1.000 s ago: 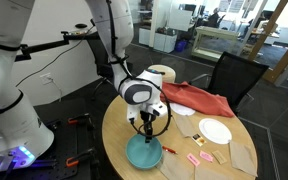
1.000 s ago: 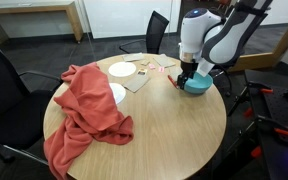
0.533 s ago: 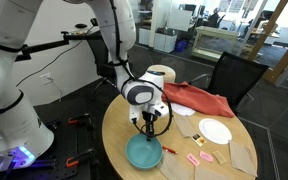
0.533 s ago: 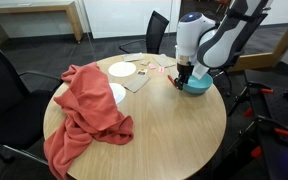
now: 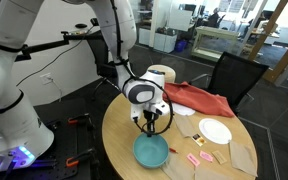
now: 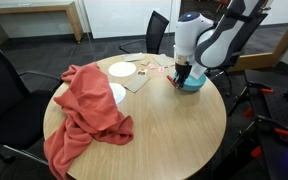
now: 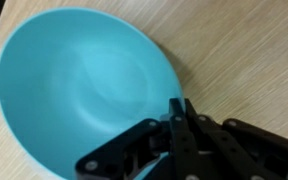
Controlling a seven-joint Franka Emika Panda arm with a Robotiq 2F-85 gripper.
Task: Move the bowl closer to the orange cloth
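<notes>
My gripper is going to let go of the bowl on the bare wood [image 5: 151, 109]. That spot is beside the end of the orange cloth, near the tan paper sheets.
The bowl [image 5: 151, 152] is turquoise and sits near the edge of the round wooden table [image 5: 124, 125]; it also shows in the other exterior view [image 6: 195, 84] and fills the wrist view [image 7: 79, 90]. My gripper [image 5: 149, 131] stands upright over its rim. In the wrist view the gripper [image 7: 176, 108] has its fingers pressed together on the bowl's rim, one inside and one outside. The orange cloth [image 5: 196, 98] lies crumpled across the table, well away from the bowl, and hangs over the edge [image 6: 89, 105].
A white plate [image 5: 215, 131] and tan paper sheets [image 5: 242, 158] lie between bowl and cloth, with small pink items [image 5: 197, 158] beside the bowl. A black chair [image 5: 234, 75] stands behind the table, another [image 6: 4, 90] by the cloth.
The jaws have closed from wide open onto the bowl's rim. The bowl has shifted slightly along the table with the gripper.
</notes>
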